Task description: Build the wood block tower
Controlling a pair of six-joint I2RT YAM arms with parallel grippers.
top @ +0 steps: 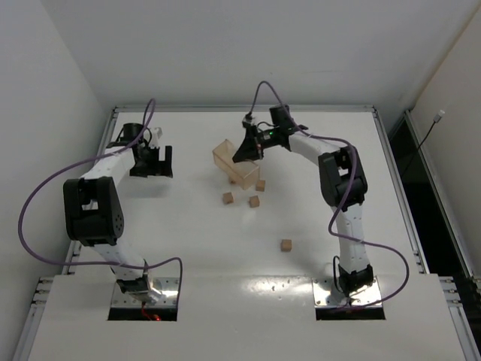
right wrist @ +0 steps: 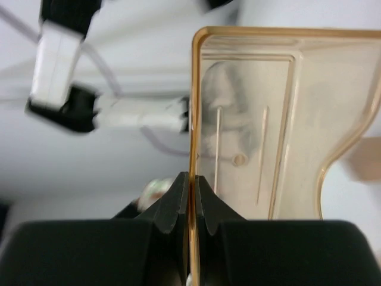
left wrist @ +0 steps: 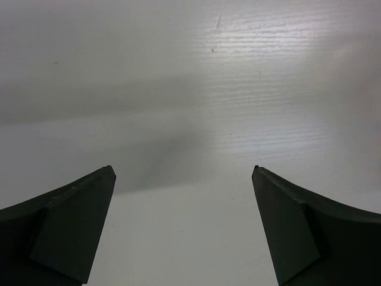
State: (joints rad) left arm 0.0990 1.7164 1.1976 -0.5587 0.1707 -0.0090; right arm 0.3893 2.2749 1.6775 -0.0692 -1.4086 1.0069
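I will close my left gripper on the sides of the tan wood block (top: 228, 198) nearest to it among those clear of the orange tray.
Several small tan wood blocks lie apart on the white table: one (top: 260, 185) right beside the tray, one (top: 228, 198), one (top: 254, 201) and one (top: 286, 245) nearer the arms. No tower stands. My right gripper (top: 248, 153) is shut on the wall of the translucent orange tray (top: 234, 164), which is tipped on its side; the fingers (right wrist: 178, 199) pinch its thin wall (right wrist: 191, 119). A blurred block (right wrist: 366, 158) shows at the right edge. My left gripper (top: 152, 164) is open and empty over bare table at the far left (left wrist: 183, 179).
The table's metal frame (top: 383, 128) runs along the back and sides. White walls close in at left and back. Purple cables loop from both arms. The left arm (right wrist: 71, 89) shows blurred in the right wrist view.
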